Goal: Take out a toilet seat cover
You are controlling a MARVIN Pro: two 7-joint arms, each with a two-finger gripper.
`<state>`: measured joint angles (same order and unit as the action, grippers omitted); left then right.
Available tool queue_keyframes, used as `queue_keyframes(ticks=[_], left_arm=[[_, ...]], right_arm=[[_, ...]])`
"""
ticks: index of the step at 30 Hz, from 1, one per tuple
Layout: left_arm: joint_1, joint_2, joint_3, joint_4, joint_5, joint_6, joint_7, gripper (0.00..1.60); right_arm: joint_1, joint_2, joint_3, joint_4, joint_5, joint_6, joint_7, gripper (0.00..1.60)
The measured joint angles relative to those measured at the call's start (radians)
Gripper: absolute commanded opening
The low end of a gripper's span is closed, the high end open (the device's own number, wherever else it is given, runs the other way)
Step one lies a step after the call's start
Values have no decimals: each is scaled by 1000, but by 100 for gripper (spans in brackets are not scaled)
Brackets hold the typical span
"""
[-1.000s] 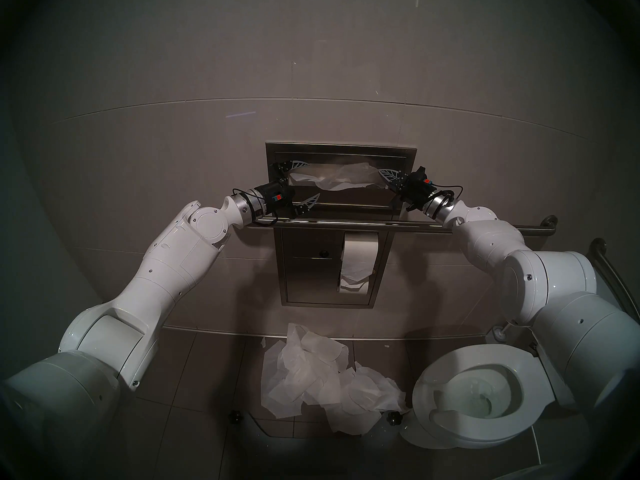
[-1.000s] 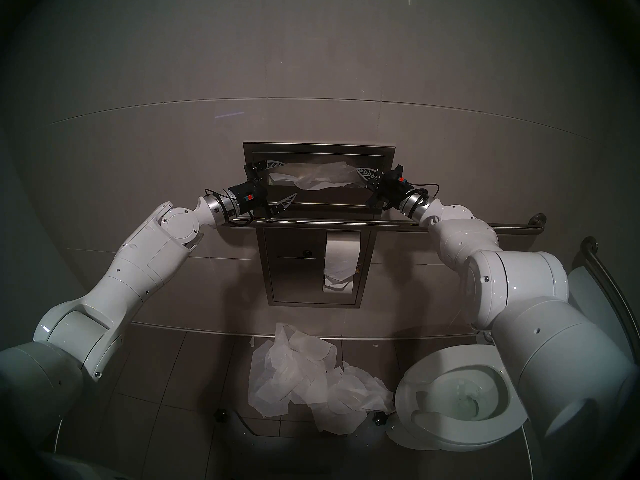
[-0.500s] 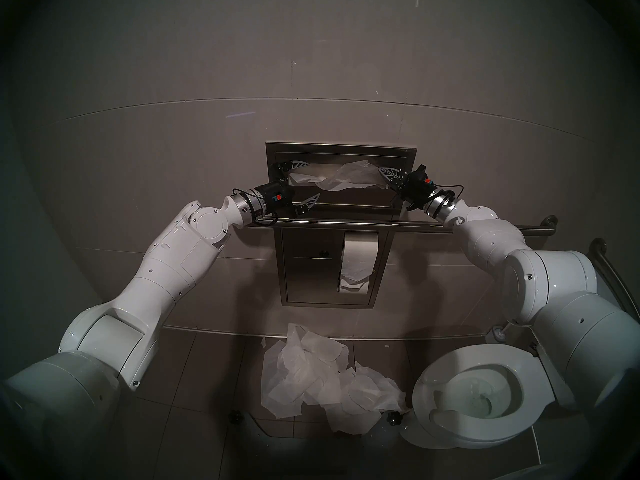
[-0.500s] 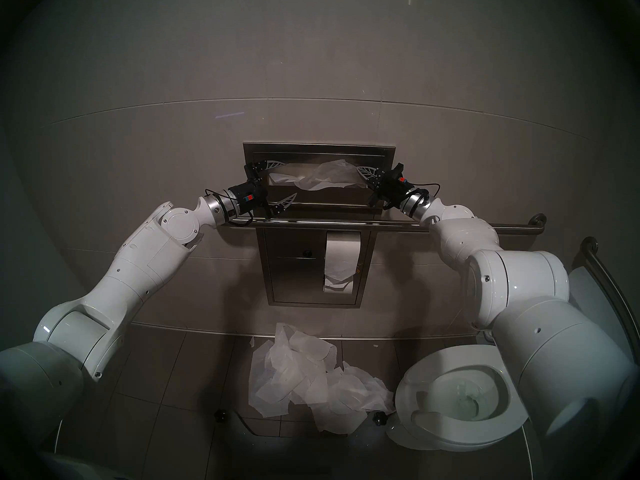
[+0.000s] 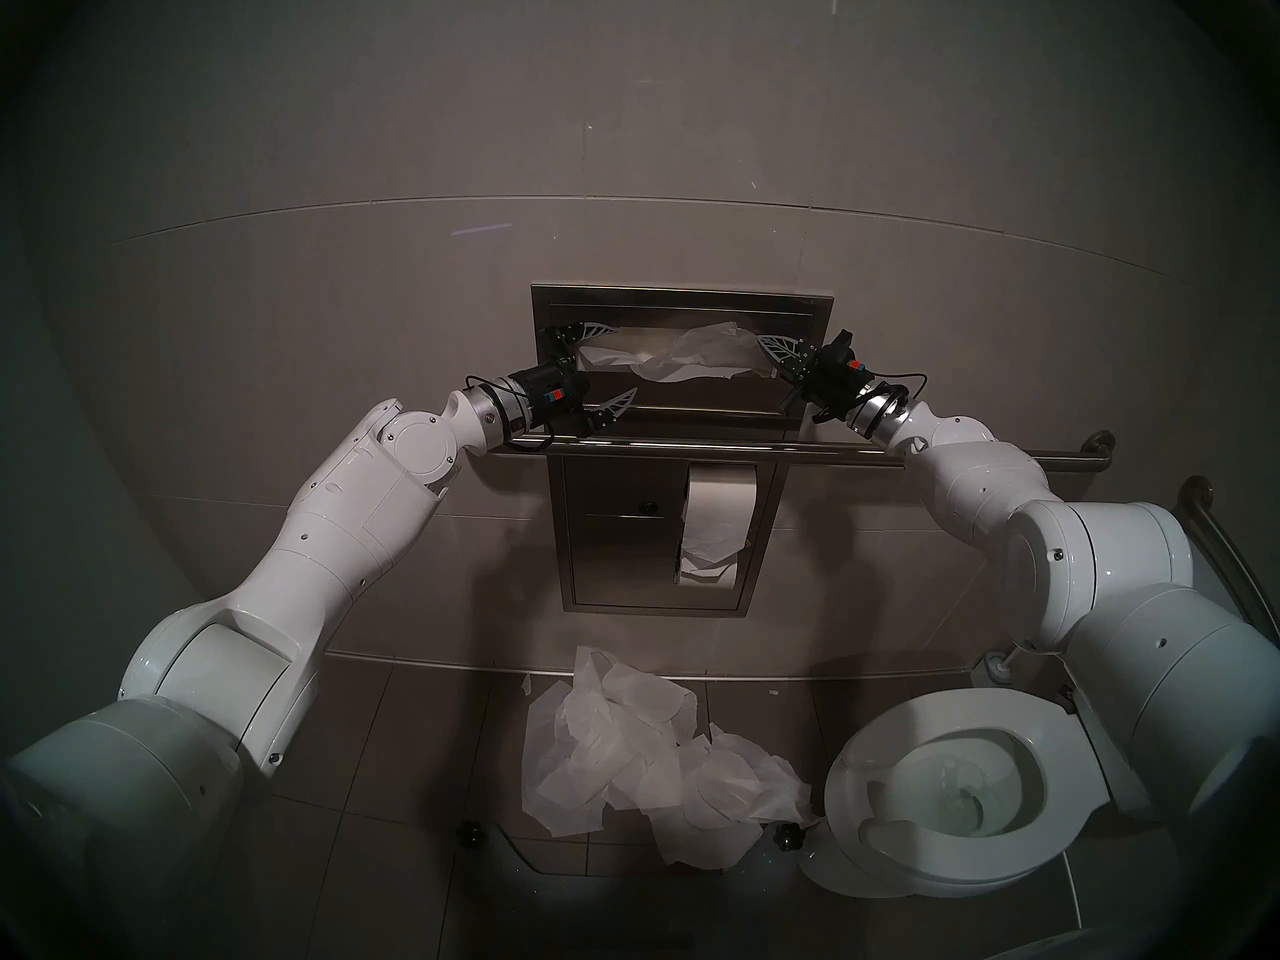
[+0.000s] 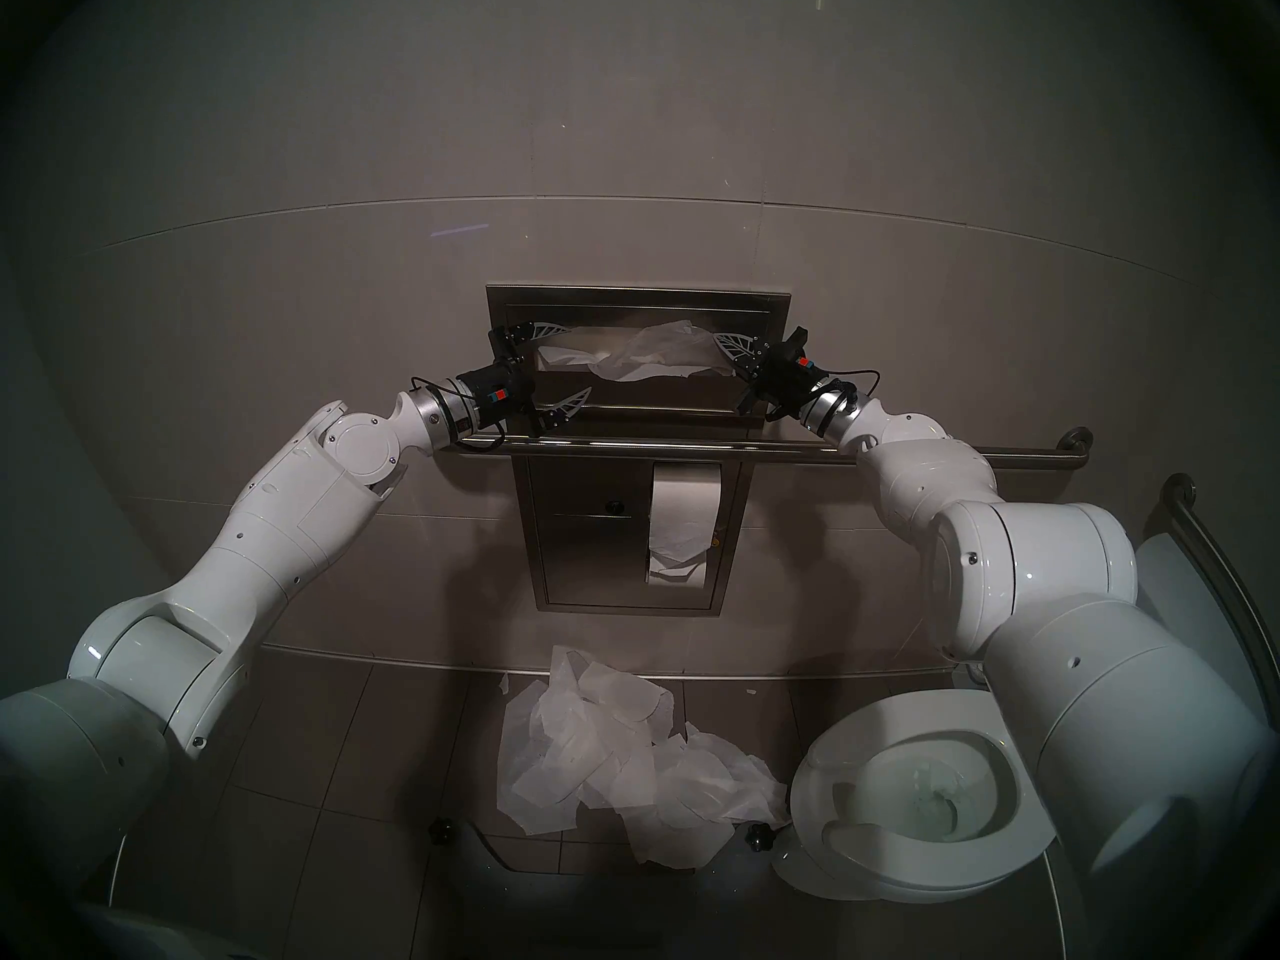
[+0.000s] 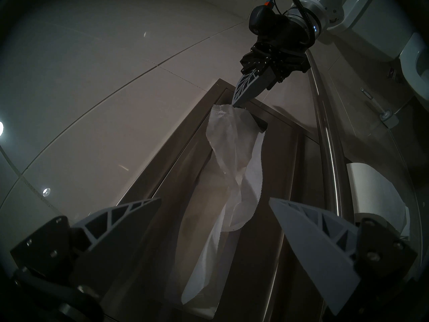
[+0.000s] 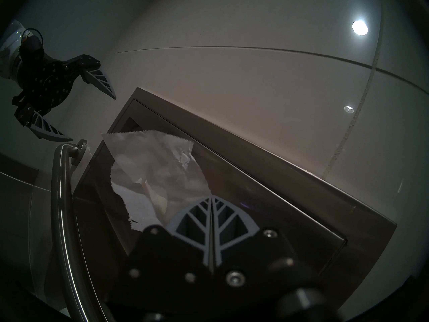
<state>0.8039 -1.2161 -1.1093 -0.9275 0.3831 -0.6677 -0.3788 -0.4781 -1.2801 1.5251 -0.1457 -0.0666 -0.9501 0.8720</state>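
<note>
The robot's right gripper holds the toilet seat cover by just one end, so the left gripper needs to move in and pinch its loose left end (image 5: 658, 365) before both lift.
A thin, creased white toilet seat cover (image 5: 692, 356) (image 6: 651, 356) sticks out of the slot of a steel wall dispenser (image 5: 682, 297). My right gripper (image 5: 760, 342) (image 8: 211, 198) is shut on the sheet's right end, with paper bunched at its fingertips. In the left wrist view the toilet seat cover (image 7: 234, 156) runs from the slot up to the right gripper (image 7: 239, 98). My left gripper (image 5: 623, 359) (image 7: 215, 199) stands wide open at the slot's left end. One finger is above the sheet and one below, and neither touches it.
A steel grab bar (image 5: 692, 446) crosses the wall just under both wrists. Below it a toilet paper roll (image 5: 717, 515) hangs in a steel panel. A heap of crumpled white sheets (image 5: 644, 758) lies on the floor beside the toilet (image 5: 935, 792).
The left arm's elbow has shifted only very slightly. Both grippers and the sheet stay where they were.
</note>
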Motion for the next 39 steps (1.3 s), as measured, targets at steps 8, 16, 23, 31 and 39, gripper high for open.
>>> queue_keyframes(ticks=[8, 16, 23, 31, 39], left_arm=[[-34, -24, 8, 44, 43, 13, -1, 160], [-64, -59, 22, 87, 83, 21, -1, 68], [-89, -84, 28, 122, 119, 16, 1, 118], [-106, -98, 29, 154, 149, 2, 2, 37], [-116, -106, 28, 176, 178, -15, 6, 0]], right_arm=[[-6, 0, -1, 4, -3, -3, -5, 0], [-12, 0, -2, 6, -6, -4, -4, 0], [-16, 2, -2, 7, -6, -5, -3, 0], [-18, 4, -2, 7, -6, -5, -3, 0], [-19, 4, -1, 6, -6, -5, -2, 0]])
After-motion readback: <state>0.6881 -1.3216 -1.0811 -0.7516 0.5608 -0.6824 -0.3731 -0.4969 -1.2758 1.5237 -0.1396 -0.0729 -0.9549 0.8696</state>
